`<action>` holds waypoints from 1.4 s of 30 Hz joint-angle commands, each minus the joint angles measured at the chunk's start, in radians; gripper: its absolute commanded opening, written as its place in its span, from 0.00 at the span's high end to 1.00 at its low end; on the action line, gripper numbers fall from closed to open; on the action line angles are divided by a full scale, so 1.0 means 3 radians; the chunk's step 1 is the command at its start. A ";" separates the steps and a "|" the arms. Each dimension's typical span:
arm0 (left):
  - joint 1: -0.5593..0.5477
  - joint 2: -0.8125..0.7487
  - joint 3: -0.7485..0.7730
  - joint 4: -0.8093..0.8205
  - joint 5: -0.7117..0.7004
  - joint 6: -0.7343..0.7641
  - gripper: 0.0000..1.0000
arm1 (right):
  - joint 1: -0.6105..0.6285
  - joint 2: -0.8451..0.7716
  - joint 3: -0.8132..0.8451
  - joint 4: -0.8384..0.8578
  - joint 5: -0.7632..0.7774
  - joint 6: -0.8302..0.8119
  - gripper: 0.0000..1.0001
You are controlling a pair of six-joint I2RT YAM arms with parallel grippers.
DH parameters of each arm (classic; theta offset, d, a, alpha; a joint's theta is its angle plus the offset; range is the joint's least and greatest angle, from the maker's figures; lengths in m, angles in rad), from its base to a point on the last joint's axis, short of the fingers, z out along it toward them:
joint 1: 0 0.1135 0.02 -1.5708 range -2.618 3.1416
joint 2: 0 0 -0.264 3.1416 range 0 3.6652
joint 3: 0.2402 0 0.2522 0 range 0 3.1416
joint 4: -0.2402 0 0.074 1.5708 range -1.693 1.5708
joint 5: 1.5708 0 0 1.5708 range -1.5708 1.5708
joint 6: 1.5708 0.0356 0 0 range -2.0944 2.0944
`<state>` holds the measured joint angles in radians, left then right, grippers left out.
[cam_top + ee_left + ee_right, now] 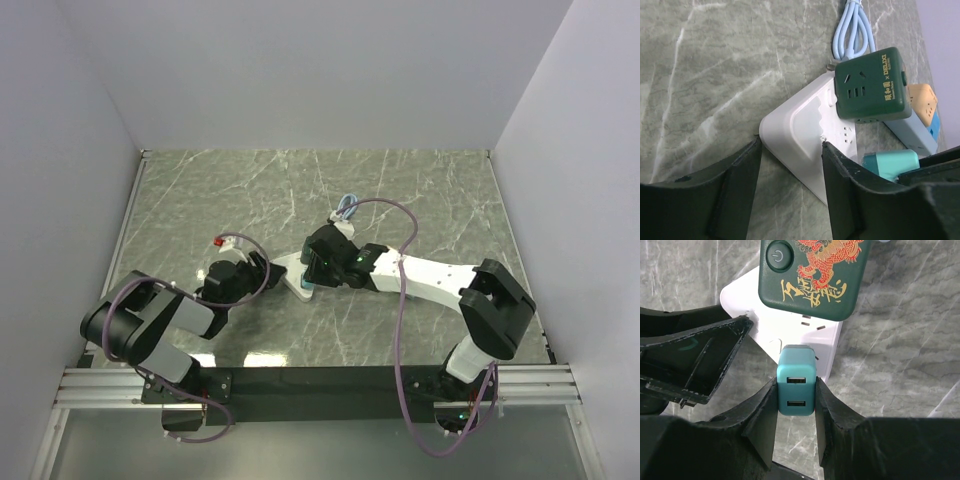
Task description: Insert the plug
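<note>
I need to back the teal plug off and regrip the power strip's end squarely (pixel 782 134) before inserting, because the white power strip's end sits crooked between my left gripper's fingers.
My right gripper (pixel 796 392) is shut on the teal USB plug (pixel 796 385), both pads flat on its sides. The plug's front end meets the white power strip (pixel 775 320); its prongs are hidden. A dark green cube adapter (pixel 812 275) sits plugged into the strip just beyond. In the left wrist view, my left gripper (pixel 790 147) holds the near end of the power strip (pixel 800 130), one fingertip on each side, with the teal plug (pixel 890 165) to the right. In the top view both grippers (pixel 262 268) (pixel 315 275) meet at the power strip (pixel 288 270).
A light blue cable (pixel 852 30) lies coiled behind the green cube (pixel 872 85). An orange and blue adapter (pixel 925 102) sits on the strip's far side. White walls enclose the marble table (pixel 250 190) on three sides. Purple arm cables (pixel 400 300) loop over the table.
</note>
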<state>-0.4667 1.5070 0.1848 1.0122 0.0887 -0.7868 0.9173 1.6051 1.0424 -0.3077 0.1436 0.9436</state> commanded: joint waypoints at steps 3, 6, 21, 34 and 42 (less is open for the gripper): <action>-0.0004 0.0110 0.0084 0.0312 0.0175 -0.0005 0.46 | 0.0056 0.0080 0.0171 -0.0161 0.0181 0.0091 1.00; -0.0004 0.0141 0.0064 0.0404 0.0200 -0.0011 0.50 | 0.0092 0.0161 0.0243 -0.0273 0.0221 0.0137 1.00; -0.0121 0.0254 -0.0043 0.0722 0.0236 -0.0072 0.86 | 0.0194 0.0045 0.0151 -0.0376 0.0549 0.0434 1.00; -0.0116 -0.0140 0.0038 0.0333 -0.0188 0.0117 0.25 | 0.0184 -0.0400 -0.0191 -0.0498 0.0835 0.0434 1.00; -0.0091 0.0289 0.0289 0.0409 -0.0117 0.0056 0.25 | 0.0184 -0.0947 -0.0447 -0.0457 0.0917 0.0332 1.00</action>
<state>-0.4980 1.5501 0.2340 1.0946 0.0483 -0.7715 0.9691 1.3838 0.9230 -0.4549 0.3607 1.0557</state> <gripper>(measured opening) 0.751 0.382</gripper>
